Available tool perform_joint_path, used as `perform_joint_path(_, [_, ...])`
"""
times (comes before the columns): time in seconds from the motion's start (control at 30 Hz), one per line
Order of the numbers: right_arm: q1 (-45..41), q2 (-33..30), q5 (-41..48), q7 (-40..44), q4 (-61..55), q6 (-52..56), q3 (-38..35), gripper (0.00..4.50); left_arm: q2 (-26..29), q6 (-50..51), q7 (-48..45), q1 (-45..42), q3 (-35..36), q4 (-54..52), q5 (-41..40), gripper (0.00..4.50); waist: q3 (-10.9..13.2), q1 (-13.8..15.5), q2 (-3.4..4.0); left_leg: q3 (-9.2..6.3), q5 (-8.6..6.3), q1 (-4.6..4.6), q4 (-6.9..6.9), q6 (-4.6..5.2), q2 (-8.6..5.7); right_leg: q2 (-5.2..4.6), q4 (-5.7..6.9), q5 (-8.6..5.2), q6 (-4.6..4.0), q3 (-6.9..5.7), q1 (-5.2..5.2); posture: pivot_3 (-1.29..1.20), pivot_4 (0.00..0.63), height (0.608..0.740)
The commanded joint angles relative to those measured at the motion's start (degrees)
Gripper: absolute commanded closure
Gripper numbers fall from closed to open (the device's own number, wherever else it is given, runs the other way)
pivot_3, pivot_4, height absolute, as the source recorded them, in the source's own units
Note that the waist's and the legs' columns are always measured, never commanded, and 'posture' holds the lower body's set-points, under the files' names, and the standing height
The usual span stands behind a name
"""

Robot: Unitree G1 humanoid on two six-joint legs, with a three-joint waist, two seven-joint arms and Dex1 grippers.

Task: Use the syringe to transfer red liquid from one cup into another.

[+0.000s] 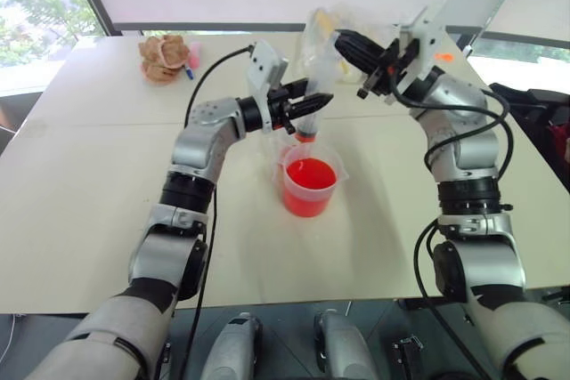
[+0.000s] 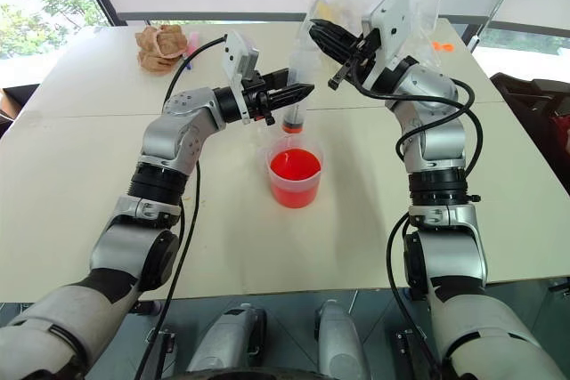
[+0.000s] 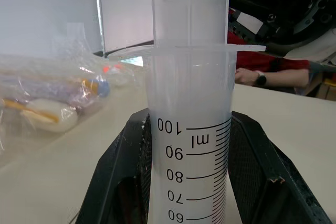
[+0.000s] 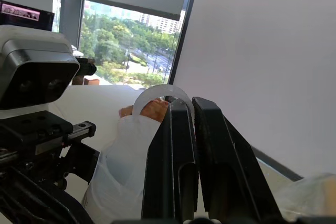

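Observation:
The syringe, now upright just above the red cup, will be released by my left gripper on the bare table [image 1: 224, 191] between its arm and the red cup.
The syringe [image 1: 307, 117] stands upright with its tip [image 1: 305, 137] down behind the rim of the front cup [image 1: 311, 186], which holds the red liquid [image 1: 311, 173]. My left gripper [image 1: 317, 103] is shut on the clear barrel; in the left wrist view the scale marks [image 3: 191, 145] sit between its black fingers [image 3: 118, 182]. My right gripper [image 1: 344, 40] reaches in from the right at the plunger's top. In the right wrist view its fingers [image 4: 176, 145] are shut, with a loop of the plunger's ring handle [image 4: 157, 94] at their tips. I cannot make out the other cup.
Clear plastic bags [image 1: 322, 22] with small items lie behind the syringe at the table's far edge. A brown lumpy object [image 1: 163, 58] sits at the back left. A small orange thing [image 1: 443, 57] lies at the back right. A person's arm [image 3: 257, 77] rests beyond the table.

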Motion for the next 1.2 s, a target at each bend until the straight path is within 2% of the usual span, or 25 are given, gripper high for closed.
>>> perform_joint_path(0.03, [1.68, 2.31, 0.40, 1.33, -2.37, 1.23, 3.08, 4.43, -0.58, -1.21, 1.49, -3.15, 2.24, -5.28, -2.78, 3.05, 0.00, 0.01, 0.00, 0.00, 0.00, 0.00, 0.00, 0.00, 0.00, 0.00, 0.00, 0.00, 0.00, 0.00, 0.00, 0.00, 0.150, 0.740])
perform_joint_path(0.5, [2.63, 4.22, -0.11, 0.13, -2.25, 0.38, 2.75, 4.43, 0.04, -2.26, 2.08, -5.08, 3.07, -4.98, -2.81, 3.05, 0.00, 0.00, 0.00, -0.01, 0.01, 0.00, 0.00, -0.01, -0.01, 0.00, 0.00, 0.00, 0.00, 0.00, 0.00, 0.00, 0.150, 0.740])
perform_joint_path(0.6, [0.64, 4.02, -0.19, -2.69, -0.36, -3.55, -0.49, 3.50, 0.10, -1.85, 1.99, -5.03, 3.18, -5.60, -3.16, 3.05, 0.00, -0.06, 0.00, -0.01, 0.01, 0.00, 0.00, -0.02, -0.01, 0.00, 0.00, 0.00, 0.00, 0.00, -0.01, 0.00, 0.150, 0.740])
perform_joint_path(0.63, [0.06, 3.57, -0.56, -3.72, 0.04, -4.51, -1.37, 2.89, 0.06, -1.35, 1.80, -5.04, 3.35, -5.94, -3.57, 3.05, 0.00, -0.04, 0.00, -0.01, 0.01, 0.00, 0.00, -0.02, 0.00, 0.00, 0.01, 0.00, 0.00, 0.00, -0.03, 0.00, 0.150, 0.740])
perform_joint_path(0.67, [-0.42, 3.05, -0.92, -4.69, 0.37, -5.18, -2.05, 2.58, 0.05, -0.90, 1.57, -5.05, 3.50, -6.26, -3.97, 3.05, 0.00, -0.03, 0.00, -0.01, 0.01, 0.00, -0.01, -0.02, 0.00, 0.00, 0.02, 0.00, 0.00, 0.00, -0.03, 0.00, 0.150, 0.740])
perform_joint_path(0.77, [-1.31, 0.77, -0.05, -5.46, 0.38, -5.44, -4.17, 1.17, 0.25, 0.32, 1.41, -5.16, 3.88, -7.13, -5.08, 3.05, 0.00, 0.21, 0.00, -0.02, 0.16, -0.01, -0.01, -0.29, -0.01, -0.02, 0.01, 0.00, 0.00, 0.01, -0.02, 0.00, 0.150, 0.740])
perform_joint_path(1.0, [3.15, -6.15, 5.47, -4.98, -3.30, 0.66, -9.95, 1.17, 1.20, 2.50, 2.23, -5.07, 4.23, -8.47, -7.22, 3.05, 0.00, 0.24, 0.00, 0.00, 0.16, -0.02, -0.01, -0.28, 0.00, -0.03, -0.03, 0.00, 0.00, 0.01, 0.00, 0.00, 0.150, 0.740])
perform_joint_path(1.07, [5.03, -8.65, 3.92, -7.43, -2.77, -0.21, -11.66, 1.17, 1.57, 3.51, 3.16, -5.57, 4.75, -8.05, -7.82, 3.05, 0.00, 0.23, 0.00, -0.01, 0.01, -0.02, -0.02, -0.01, 0.01, -0.03, -0.02, 0.00, 0.00, 0.00, 0.00, 0.00, 0.150, 0.740])
perform_joint_path(1.13, [7.90, -12.54, 0.33, -9.44, -2.08, -2.19, -12.66, 1.17, 2.80, 4.06, 5.89, -7.07, 4.10, -5.95, -5.32, 3.05, 0.00, 0.24, 0.00, 0.01, 0.00, -0.01, -0.01, 0.00, -0.01, -0.03, -0.01, 0.00, 0.00, 0.01, 0.00, 0.00, 0.150, 0.740])
perform_joint_path(1.2, [10.55, -14.80, 2.10, -8.81, -5.04, 0.26, -13.99, 1.17, 4.10, 6.84, 12.89, -10.48, 3.75, -0.48, -1.35, 3.05, 0.01, 0.35, -0.01, 0.02, 0.00, -0.01, -0.01, 0.00, -0.03, -0.02, -0.01, 0.00, 0.00, 0.01, 0.00, 0.00, 0.150, 0.740])
